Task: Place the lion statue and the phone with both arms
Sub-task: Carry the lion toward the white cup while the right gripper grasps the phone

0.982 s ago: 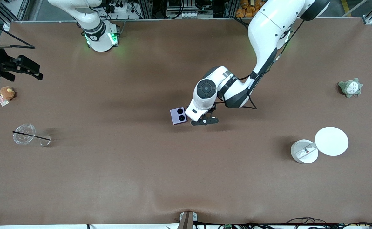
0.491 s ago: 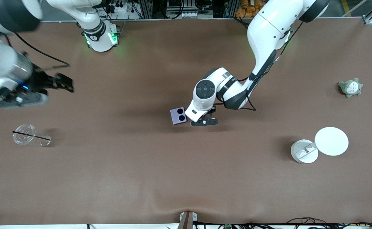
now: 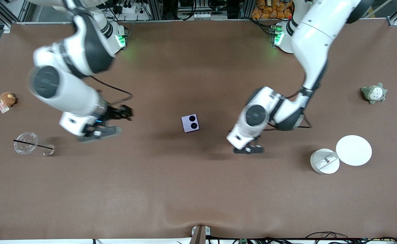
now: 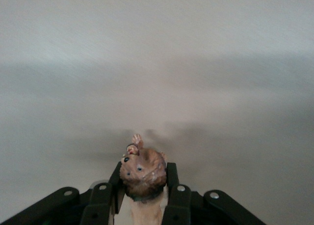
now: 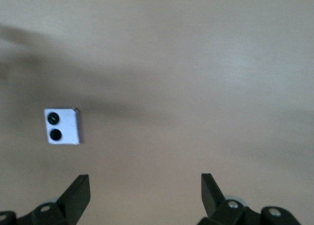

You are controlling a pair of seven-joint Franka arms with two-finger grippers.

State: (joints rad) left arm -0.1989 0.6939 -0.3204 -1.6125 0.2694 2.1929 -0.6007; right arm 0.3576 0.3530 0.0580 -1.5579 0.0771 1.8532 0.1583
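My left gripper will let go of the lion statue on the table (image 3: 297,150) just beside the white round lamp base, facing the phone's side.
The phone (image 3: 190,123) is a pale lavender square with two black circles and lies flat mid-table. It also shows in the right wrist view (image 5: 62,126). My left gripper (image 3: 247,148) is over bare table, off the phone toward the left arm's end. In the left wrist view it (image 4: 144,180) is shut on the lion statue (image 4: 142,170), a reddish-brown figurine. The lion is hidden in the front view. My right gripper (image 3: 123,114) is open and empty (image 5: 143,186), over the table off the phone toward the right arm's end.
A tan plush (image 3: 7,99) and a tipped clear cup (image 3: 25,143) with a straw lie at the right arm's end. A grey-and-white plush (image 3: 374,93), a white round lamp base and its round lamp head lie at the left arm's end.
My left gripper has moved away from beside the phone toward the left arm's end. My right arm has swung in from the table's end toward the phone. The phone stays put.
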